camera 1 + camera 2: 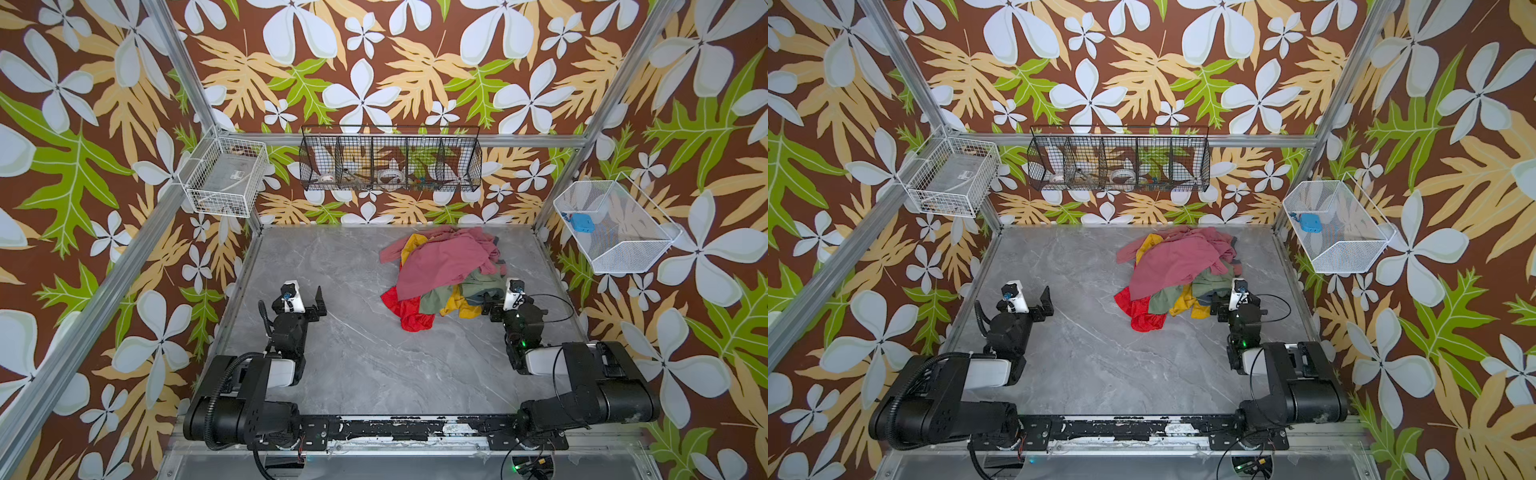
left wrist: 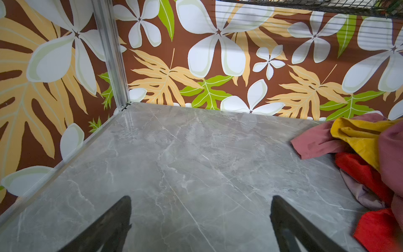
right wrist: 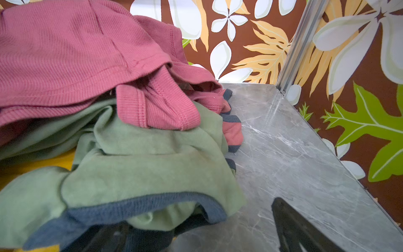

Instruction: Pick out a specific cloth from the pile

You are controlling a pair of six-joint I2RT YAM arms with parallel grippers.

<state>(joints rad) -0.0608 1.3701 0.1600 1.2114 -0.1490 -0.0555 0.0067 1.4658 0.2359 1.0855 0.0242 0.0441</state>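
Note:
The robot's right gripper should move to the green cloth next and grab its near strip (image 1: 435, 299) between the red cloth and the mustard-yellow cloth.
The pile (image 1: 442, 270) (image 1: 1177, 272) lies on the right half of the grey marble table (image 1: 353, 345), with a dusty pink garment (image 3: 65, 50) on top. The mustard-yellow cloth (image 1: 455, 302) (image 1: 1185, 302) (image 2: 359, 137) (image 3: 41, 162) shows only in parts at the pile's near and far edges, beneath pink and sage-green cloth (image 3: 135, 165). A bright red cloth (image 1: 409, 313) spills out at the near left. My right gripper (image 1: 489, 302) (image 3: 197, 218) stands open at the pile's near right edge; the green cloth's navy hem covers one finger. My left gripper (image 1: 318, 301) (image 2: 200, 198) is open over bare table, well left of the pile.
On the back wall hangs a black wire basket (image 1: 390, 160). A white wire basket (image 1: 226, 178) is on the left post, and a white mesh basket (image 1: 615, 228) holding a blue object is on the right wall. Aluminium posts and patterned walls close the table in.

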